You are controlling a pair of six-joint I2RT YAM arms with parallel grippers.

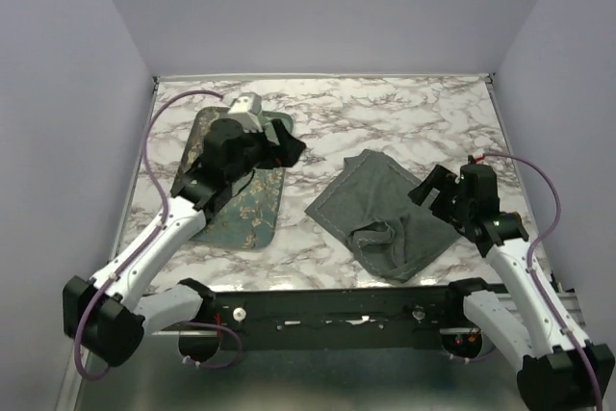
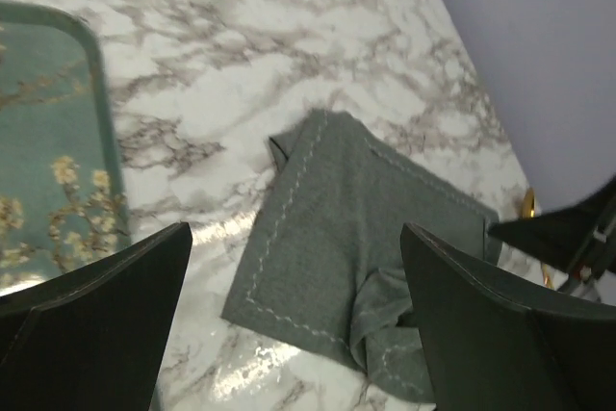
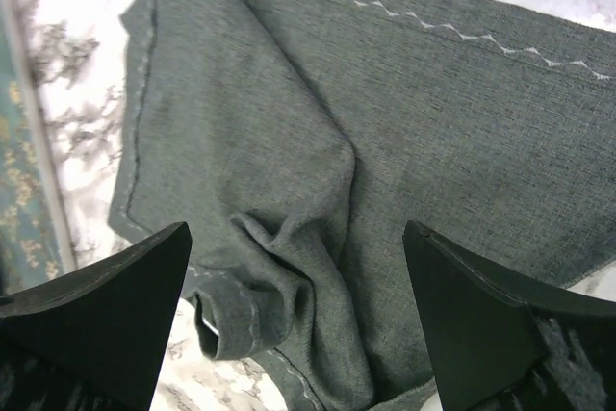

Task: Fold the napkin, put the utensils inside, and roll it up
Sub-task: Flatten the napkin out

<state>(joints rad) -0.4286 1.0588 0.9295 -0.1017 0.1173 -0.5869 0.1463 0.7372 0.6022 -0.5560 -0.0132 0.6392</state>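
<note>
The dark grey napkin is next for my right gripper, which should go to it and grab its near edge (image 1: 454,236), beside the corner closest to my right gripper.
The dark grey napkin (image 1: 385,209) lies on the marble table right of centre, partly folded, with a bunched, rolled-up lump at its near corner (image 3: 289,267). It also shows in the left wrist view (image 2: 337,228). My left gripper (image 1: 289,146) is open and empty, held above the tray's far right edge, left of the napkin. My right gripper (image 1: 430,190) is open and empty, hovering over the napkin's right side (image 3: 294,233). A small gold glint of a utensil (image 2: 527,203) shows beyond the napkin beside the right arm. The rest of the utensils is hidden.
A green floral tray (image 1: 241,209) lies on the left of the table, also seen in the left wrist view (image 2: 48,170). Grey walls close in the table on three sides. A black rail (image 1: 337,310) runs along the near edge.
</note>
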